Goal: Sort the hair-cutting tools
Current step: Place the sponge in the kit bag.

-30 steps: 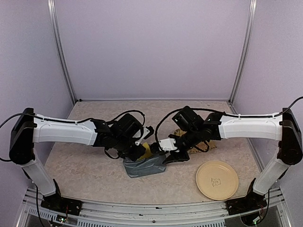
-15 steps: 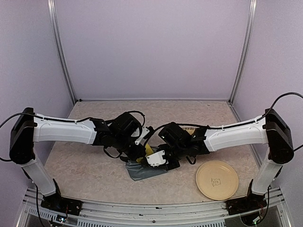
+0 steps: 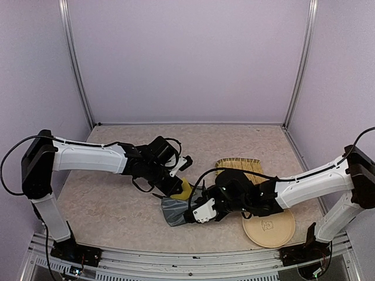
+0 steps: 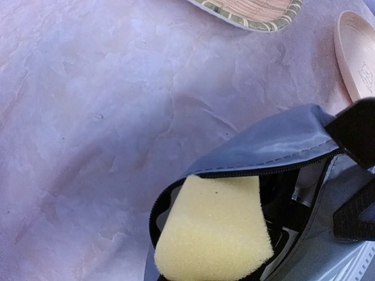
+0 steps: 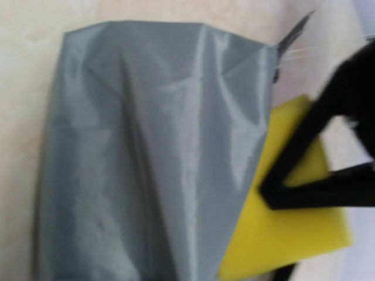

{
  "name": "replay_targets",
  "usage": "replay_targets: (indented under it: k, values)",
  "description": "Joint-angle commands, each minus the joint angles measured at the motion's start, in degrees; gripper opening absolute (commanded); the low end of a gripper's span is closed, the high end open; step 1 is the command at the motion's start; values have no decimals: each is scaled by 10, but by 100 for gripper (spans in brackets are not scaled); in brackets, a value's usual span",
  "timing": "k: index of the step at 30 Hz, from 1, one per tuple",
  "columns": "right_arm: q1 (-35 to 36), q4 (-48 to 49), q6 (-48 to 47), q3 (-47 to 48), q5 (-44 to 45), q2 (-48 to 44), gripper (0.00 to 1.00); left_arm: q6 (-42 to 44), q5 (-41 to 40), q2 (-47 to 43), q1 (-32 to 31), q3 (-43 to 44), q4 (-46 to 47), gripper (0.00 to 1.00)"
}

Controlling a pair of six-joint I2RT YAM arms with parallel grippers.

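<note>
The yellow sponge pokes out of the pouch's opening, so next my right gripper leaves the fabric and grabs the sponge [image 4: 217, 228] while my left gripper grabs the pouch's rim.
The grey-blue zip pouch [image 3: 174, 211] lies at the table's front centre with its mouth open. The yellow sponge [image 3: 185, 188] sticks out of that mouth [image 4: 214, 231]. My left gripper [image 3: 177, 186] is shut on the sponge; its black fingers [image 5: 319, 187] cross it in the right wrist view. My right gripper [image 3: 197, 214] sits on the pouch's near side, seemingly shut on the fabric [image 5: 152, 164], which hides its fingertips. Dark and silver shapes [image 4: 302, 190] lie inside the pouch; I cannot tell which hair-cutting tools they are. No scissors, comb, clipper or guard shows elsewhere.
A woven bamboo tray [image 3: 237, 165] stands behind the right arm, and its rim shows in the left wrist view [image 4: 258, 17]. A round tan plate [image 3: 270, 229] lies at the front right, partly under the right forearm.
My right arm has swung from the pouch's far right corner, across it, to its near side. The left gripper has stayed on the sponge, shifted slightly right. The pouch has crumpled a little.
</note>
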Motion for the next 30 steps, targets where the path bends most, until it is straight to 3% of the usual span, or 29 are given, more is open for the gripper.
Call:
replay_targets:
  k: [1,8,15,18,21,25,30]
  values:
    - [6,123,-21,-21,34,0,0,4,41,4,4,10,-22,0]
    - [6,251,-60,-66,75,6,0,0,189,-15,-12,-3,-7,0]
    - [6,183,-50,-65,60,-8,0,-31,248,-20,-1,-14,13,0]
    - [2,131,-30,-53,52,-22,34,-44,235,-3,-2,-12,12,0]
    - [-10,57,-13,-48,8,-69,56,-59,219,-2,-5,-16,19,0]
    - [-39,-91,25,2,-71,-100,62,-85,199,-10,-7,-25,34,2]
    - [-99,-200,82,51,-197,-120,62,-128,172,-15,-22,-29,47,5]
